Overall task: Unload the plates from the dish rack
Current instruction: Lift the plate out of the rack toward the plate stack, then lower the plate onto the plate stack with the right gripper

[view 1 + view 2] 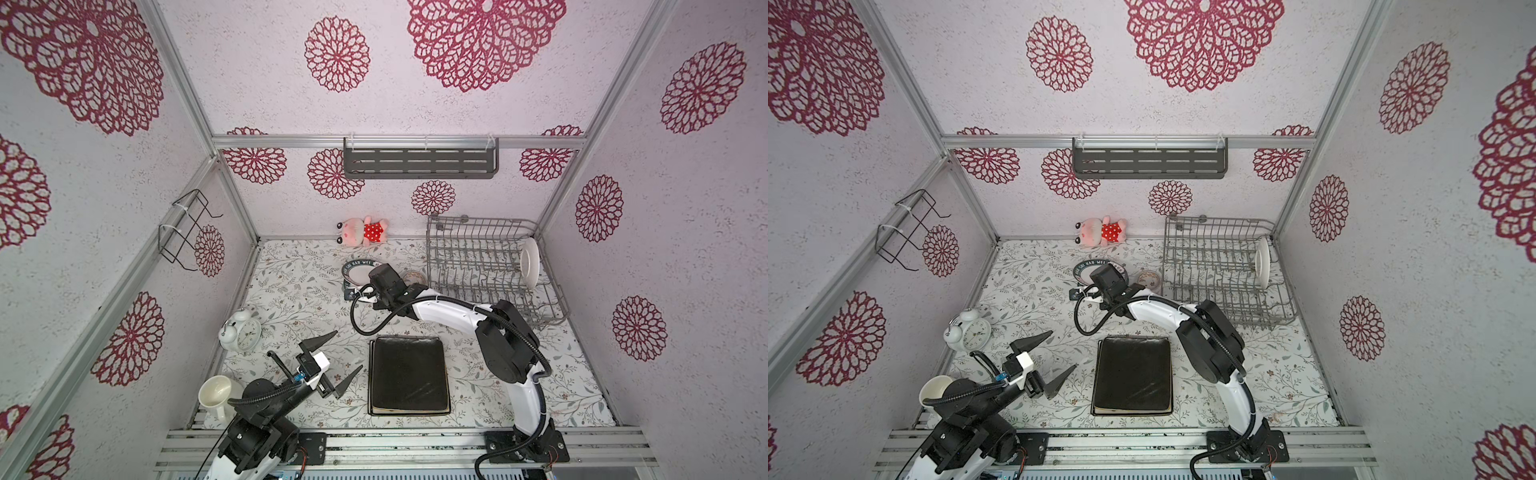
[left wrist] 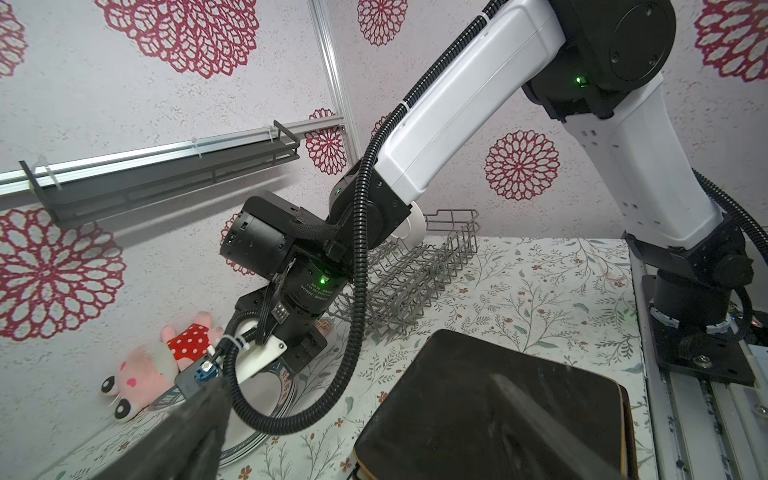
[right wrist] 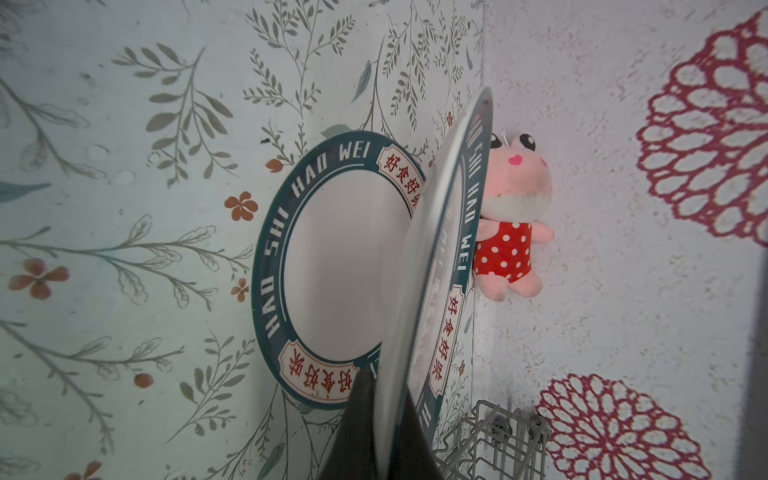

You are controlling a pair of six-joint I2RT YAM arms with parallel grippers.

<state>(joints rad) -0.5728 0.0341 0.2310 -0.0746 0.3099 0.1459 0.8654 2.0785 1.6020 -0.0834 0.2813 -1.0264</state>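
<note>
I will let go of the round white plate with my right gripper on top of the matching plate [image 1: 368, 280] [image 3: 348, 269] lying flat near the plush toy.
My right gripper [image 3: 384, 424] is shut on the rim of a round white plate with a teal lettered border [image 3: 440, 249]. It holds the plate on edge, tilted over a matching plate [image 3: 345, 266] [image 1: 356, 269] that lies flat on the table left of the dish rack [image 1: 478, 266]. In both top views the right wrist [image 1: 384, 280] covers only part of the held plate, and its lettered face shows beyond. One white round plate [image 1: 530, 262] [image 1: 1262, 259] stands upright at the rack's right end. A stack of black square plates [image 1: 409, 376] [image 2: 478, 407] lies at the front centre. My left gripper [image 1: 349, 350] [image 1: 1064, 349] hovers wide open and empty left of the stack.
A tiny patterned bowl [image 1: 413, 276] sits between the flat plate and the rack. A pink plush toy [image 1: 365, 230] lies at the back wall. An alarm clock [image 1: 243, 332] and a white mug [image 1: 214, 392] stand at the left. A dark slotted shelf [image 1: 419, 162] and a wire holder [image 1: 187, 228] hang on the walls.
</note>
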